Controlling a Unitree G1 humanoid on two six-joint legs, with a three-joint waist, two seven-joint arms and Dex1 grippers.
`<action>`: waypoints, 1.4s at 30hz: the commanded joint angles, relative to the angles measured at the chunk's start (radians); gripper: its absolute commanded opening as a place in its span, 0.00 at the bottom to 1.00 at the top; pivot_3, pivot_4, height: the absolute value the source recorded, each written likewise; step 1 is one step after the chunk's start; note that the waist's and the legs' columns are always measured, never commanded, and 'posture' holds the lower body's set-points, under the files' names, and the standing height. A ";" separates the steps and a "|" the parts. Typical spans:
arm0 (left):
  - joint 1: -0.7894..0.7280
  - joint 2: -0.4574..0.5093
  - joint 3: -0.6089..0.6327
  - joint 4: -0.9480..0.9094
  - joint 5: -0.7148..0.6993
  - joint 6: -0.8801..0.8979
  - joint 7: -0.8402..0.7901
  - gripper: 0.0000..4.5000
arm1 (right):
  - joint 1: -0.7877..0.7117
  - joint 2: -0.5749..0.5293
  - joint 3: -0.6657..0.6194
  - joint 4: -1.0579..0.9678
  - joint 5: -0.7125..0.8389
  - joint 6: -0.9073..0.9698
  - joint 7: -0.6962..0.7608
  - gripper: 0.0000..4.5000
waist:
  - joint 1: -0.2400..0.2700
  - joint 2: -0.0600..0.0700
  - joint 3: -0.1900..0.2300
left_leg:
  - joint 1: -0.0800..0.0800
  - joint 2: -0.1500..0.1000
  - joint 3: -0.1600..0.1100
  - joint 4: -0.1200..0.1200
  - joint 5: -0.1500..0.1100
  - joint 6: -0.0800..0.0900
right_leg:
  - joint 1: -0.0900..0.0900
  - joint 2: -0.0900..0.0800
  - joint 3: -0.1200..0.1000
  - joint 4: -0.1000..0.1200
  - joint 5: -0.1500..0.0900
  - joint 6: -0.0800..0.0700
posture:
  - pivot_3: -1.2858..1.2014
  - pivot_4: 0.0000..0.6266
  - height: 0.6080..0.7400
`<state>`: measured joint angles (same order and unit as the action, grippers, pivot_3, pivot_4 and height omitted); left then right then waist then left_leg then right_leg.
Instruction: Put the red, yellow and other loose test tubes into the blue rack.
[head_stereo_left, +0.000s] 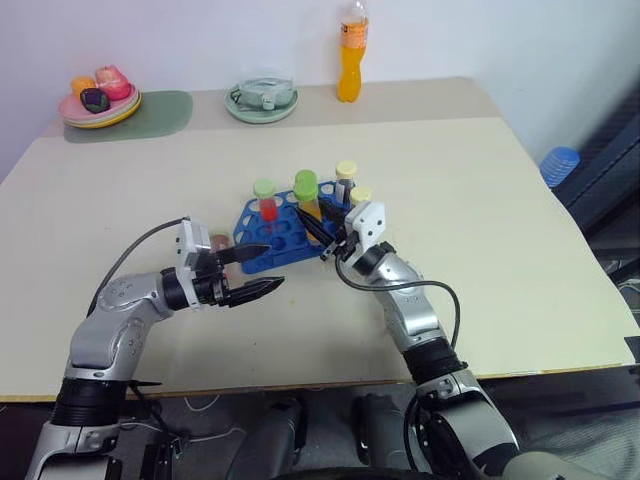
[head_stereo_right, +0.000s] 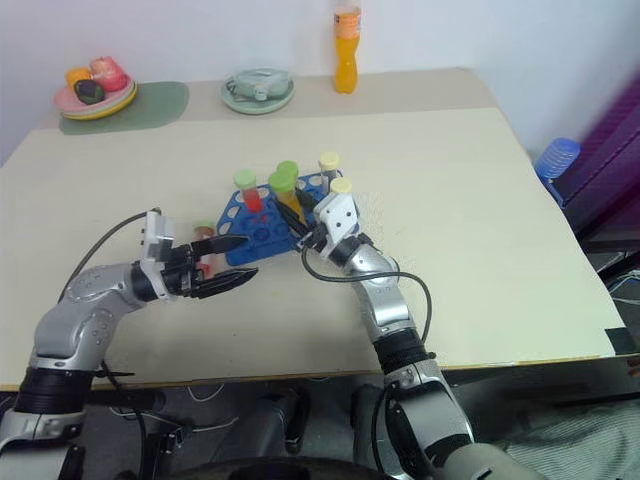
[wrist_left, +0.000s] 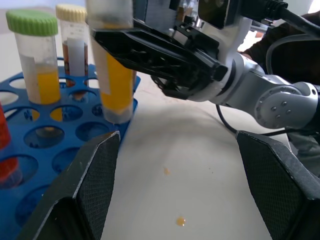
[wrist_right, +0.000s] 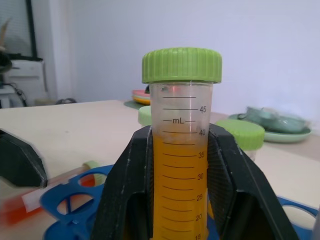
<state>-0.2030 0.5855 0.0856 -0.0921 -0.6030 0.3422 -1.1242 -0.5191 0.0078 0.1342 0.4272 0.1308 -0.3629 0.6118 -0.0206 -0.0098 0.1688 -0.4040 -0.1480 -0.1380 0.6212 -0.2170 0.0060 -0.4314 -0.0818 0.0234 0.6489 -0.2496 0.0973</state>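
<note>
Next, my right gripper releases the yellow tube, now upright at the rack's near edge, in the blue rack (head_stereo_left: 316, 237), in front of the other green-capped tube.
The blue rack (head_stereo_left: 262, 252) stands mid-table with a red tube (head_stereo_left: 266, 203) under a green cap and two yellow-capped tubes (head_stereo_left: 346, 180) upright in it. My right gripper (head_stereo_left: 318, 224) is shut on a yellow tube (wrist_right: 181, 165) with a green cap, held upright with its lower end at the rack's near edge (wrist_left: 117, 107). My left gripper (head_stereo_left: 252, 272) is open and holds nothing, level just left of the rack. Behind its fingers, another red tube (head_stereo_left: 218, 243) lies on the table beside the rack.
At the table's back stand an orange drink bottle (head_stereo_left: 351, 62), a pale green dish (head_stereo_left: 261, 101) and a plate of fruit (head_stereo_left: 99, 99) on a green mat (head_stereo_left: 160, 115). Small orange drops (wrist_left: 180, 220) spot the tabletop between my left fingers.
</note>
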 joint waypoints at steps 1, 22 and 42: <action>0.010 0.017 0.044 -0.037 -0.026 0.002 0.004 0.85 | -0.032 0.024 -0.006 0.069 -0.014 -0.063 -0.030 0.18 | 0.001 0.000 0.000 | 0.000 0.000 0.000 0.000 0.000 0.000 | 0.000 0.000 0.000 0.000 0.000 0.000 | 0.52 0.24 1.00; 0.053 0.021 0.080 0.041 -0.012 -0.074 -0.045 0.85 | -0.050 0.047 -0.035 0.207 0.005 -0.189 -0.078 0.18 | 0.001 0.000 0.000 | 0.013 0.001 0.000 -0.008 -0.002 0.002 | 0.005 0.001 0.001 -0.001 0.000 -0.001 | 0.52 0.24 1.00; 0.048 -0.001 0.087 0.126 0.008 -0.163 -0.052 0.85 | -0.007 0.050 -0.012 0.174 -0.012 -0.183 -0.069 0.18 | 0.002 0.000 0.000 | 0.013 0.001 0.000 -0.009 -0.002 0.002 | 0.005 0.001 0.001 -0.001 0.000 -0.001 | 0.52 0.24 1.00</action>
<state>-0.1518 0.5859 0.1393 0.0419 -0.5976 0.2034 -1.1890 -0.5391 0.0488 0.1119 0.5995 0.1302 -0.5508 0.5439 -0.0190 -0.0096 0.1685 -0.3906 -0.1465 -0.1379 0.6127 -0.2187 0.0078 -0.4265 -0.0806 0.0249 0.6478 -0.2496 0.0960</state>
